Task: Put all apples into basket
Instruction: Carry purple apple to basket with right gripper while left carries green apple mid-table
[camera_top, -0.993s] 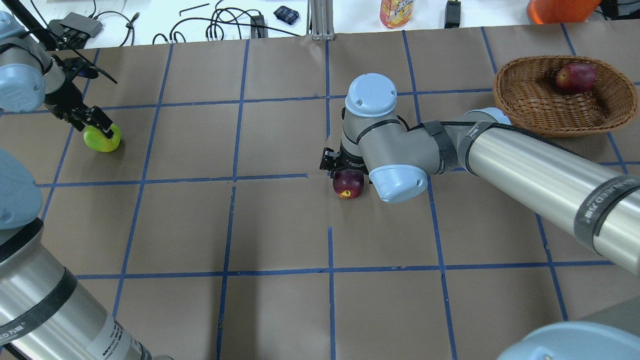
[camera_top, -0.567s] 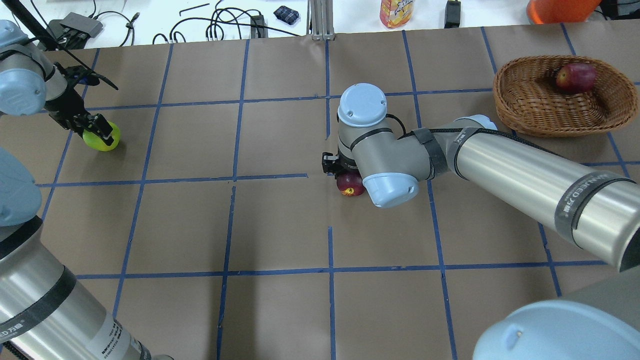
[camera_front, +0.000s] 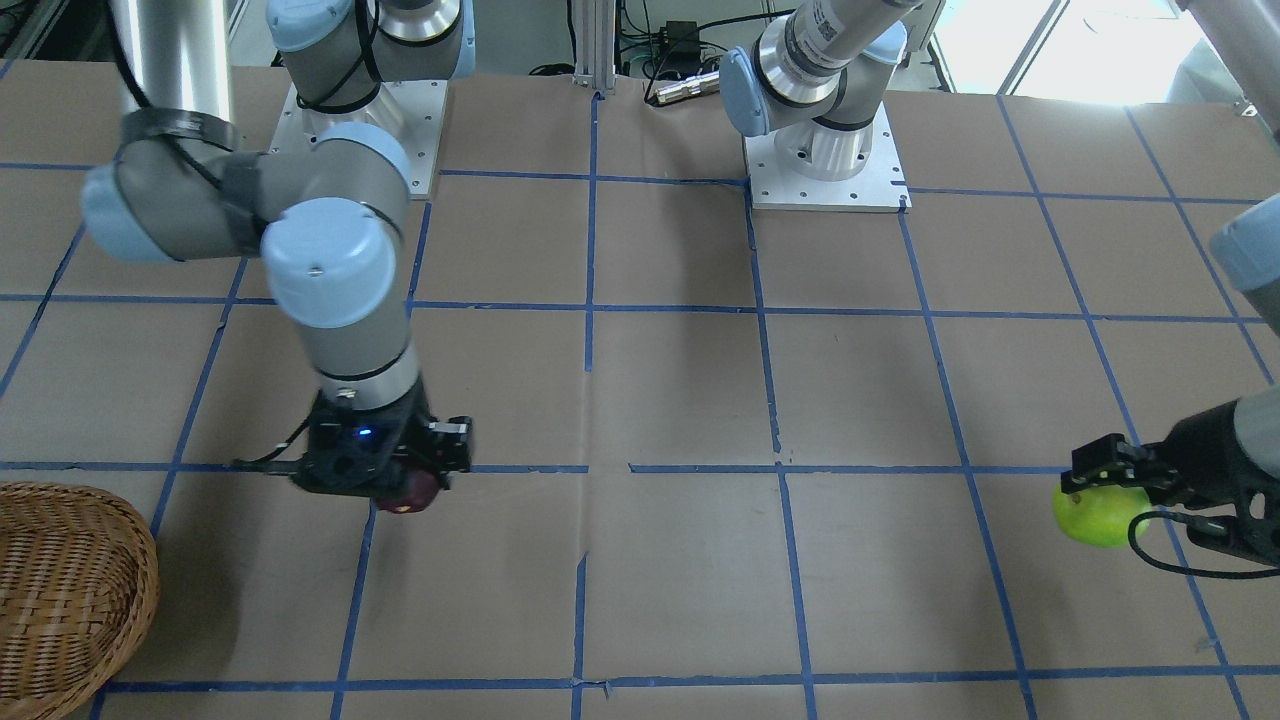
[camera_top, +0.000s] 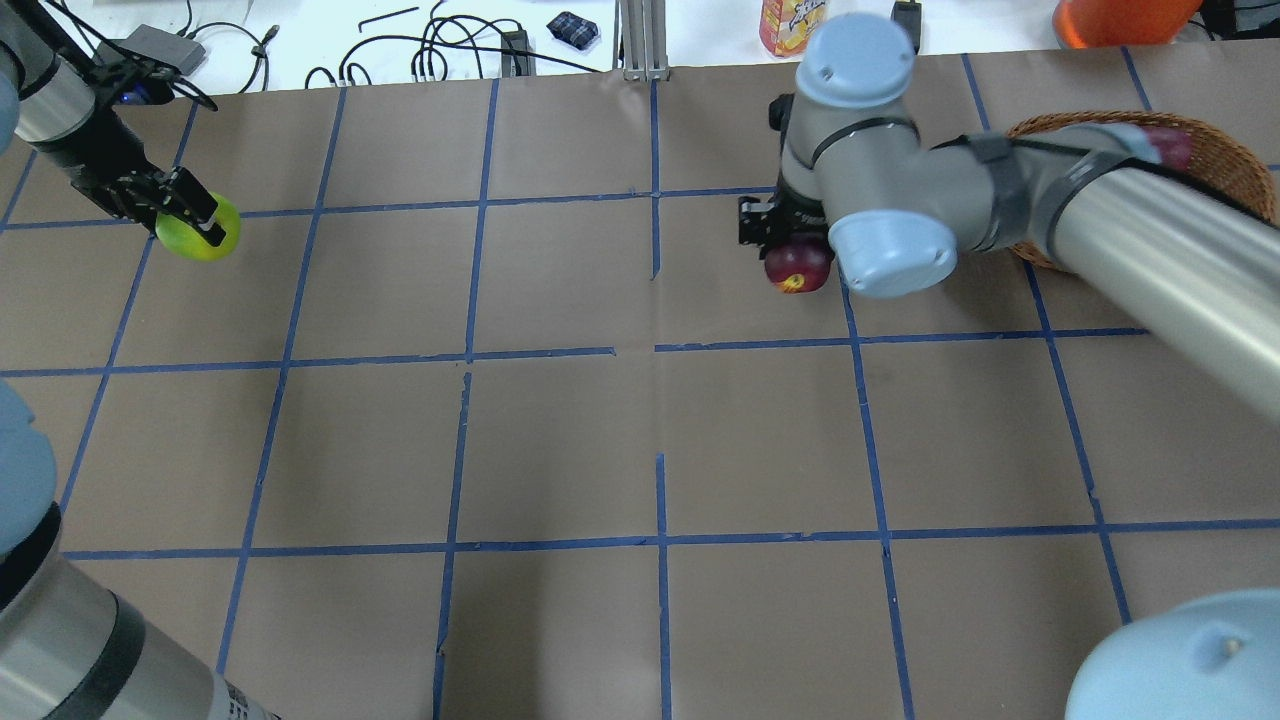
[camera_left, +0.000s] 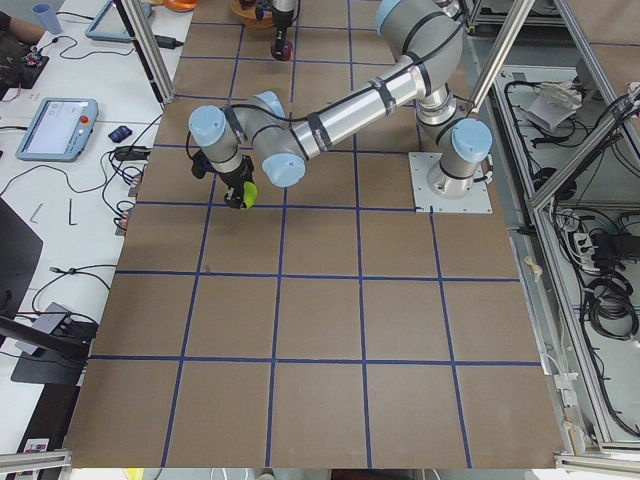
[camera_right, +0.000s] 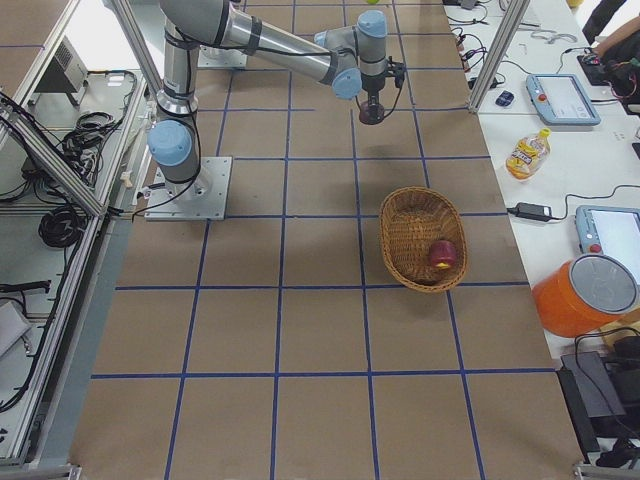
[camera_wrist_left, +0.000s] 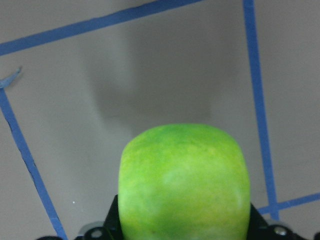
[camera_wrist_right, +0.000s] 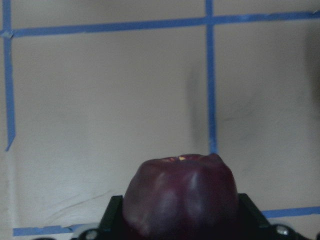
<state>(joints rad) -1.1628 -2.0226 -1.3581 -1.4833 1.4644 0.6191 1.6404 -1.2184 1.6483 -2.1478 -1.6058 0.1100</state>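
Observation:
Next, I set the lime green apple down on the bare paper (camera_front: 513, 419) next to the gap in the blue tape line, using my left gripper. The apple is now held above the paper.
My left gripper (camera_top: 188, 214) is shut on the glossy lime green apple (camera_top: 203, 232) at the far left of the table, and the left wrist view shows the apple (camera_wrist_left: 184, 182) held above the paper. My right gripper (camera_top: 792, 245) is shut on the dark maroon apple (camera_top: 798, 268) with its pale spot, left of the wicker basket (camera_top: 1250, 170). The right wrist view shows that apple (camera_wrist_right: 181, 197) between the jaws. The red apple (camera_right: 443, 254) lies in the basket (camera_right: 405, 215). In the overhead view my right arm hides much of the basket.
The table is brown paper with a blue tape grid. Beyond its far edge are a drink bottle (camera_top: 793, 25), an orange container (camera_top: 1120, 18) and cables (camera_top: 440, 50). The arm bases (camera_front: 825, 165) are bolted at the robot's side.
My right gripper has carried the maroon apple far and right, toward the basket. My left gripper has moved a little farther away with the green apple.

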